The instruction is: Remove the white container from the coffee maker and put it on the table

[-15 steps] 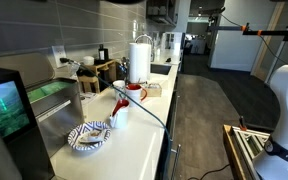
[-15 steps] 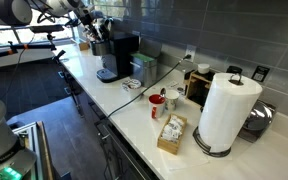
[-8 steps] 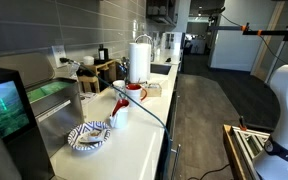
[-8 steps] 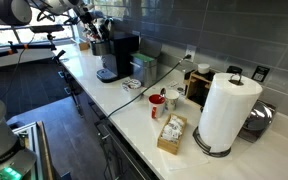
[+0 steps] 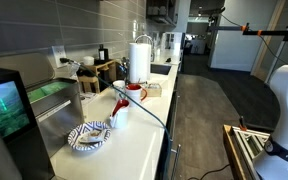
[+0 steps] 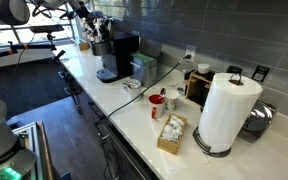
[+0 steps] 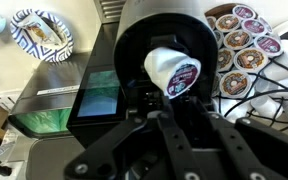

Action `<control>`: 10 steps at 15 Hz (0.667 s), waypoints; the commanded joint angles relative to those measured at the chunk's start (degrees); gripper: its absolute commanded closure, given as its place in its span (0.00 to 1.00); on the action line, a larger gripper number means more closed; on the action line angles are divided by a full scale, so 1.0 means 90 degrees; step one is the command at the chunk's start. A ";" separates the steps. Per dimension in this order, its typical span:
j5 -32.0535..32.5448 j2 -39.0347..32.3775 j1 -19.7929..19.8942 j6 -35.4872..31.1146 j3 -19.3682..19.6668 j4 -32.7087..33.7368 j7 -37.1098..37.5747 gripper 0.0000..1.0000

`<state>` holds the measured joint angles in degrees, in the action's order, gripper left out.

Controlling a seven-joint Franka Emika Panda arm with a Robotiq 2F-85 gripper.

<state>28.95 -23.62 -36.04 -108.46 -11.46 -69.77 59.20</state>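
My fingers are touching only the lower edge of the tilted white container, so I will open, take the container (image 7: 172,70) deeper between them, then lift it clear.
In the wrist view my gripper (image 7: 175,95) comes in from below, its dark fingers drawn together on the lower edge of the white container (image 7: 167,66), a small cup with a white and dark red foil face. The cup sits tilted in the round black opening on top of the coffee maker (image 7: 134,40), whose teal screen (image 7: 98,95) glows to the left. In an exterior view the gripper (image 6: 97,30) hangs over the black coffee maker (image 6: 117,55) at the far end of the cream table (image 6: 124,108). The cup is too small to make out there.
A rack of coffee pods (image 7: 246,35) stands right beside the machine. A blue-patterned plate (image 5: 89,136), a white mug with red parts (image 5: 134,92), a paper roll (image 6: 227,112), a small box (image 6: 171,133) and a steel sink (image 5: 54,112) occupy the counter.
The arm over the coffee maker has shifted very slightly in the exterior view. Everything on the counter stays where it was.
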 commanded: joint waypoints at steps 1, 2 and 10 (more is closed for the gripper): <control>0.0018 -0.0125 -0.0053 0.0240 0.0008 0.0189 -0.0044 0.42; 0.0008 -0.0132 -0.0045 0.0241 0.0009 0.0185 -0.0044 0.35; -0.0079 -0.0220 0.0035 0.0188 0.0045 0.0116 0.0009 0.35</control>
<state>28.92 -24.66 -35.80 -108.06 -11.09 -69.69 59.17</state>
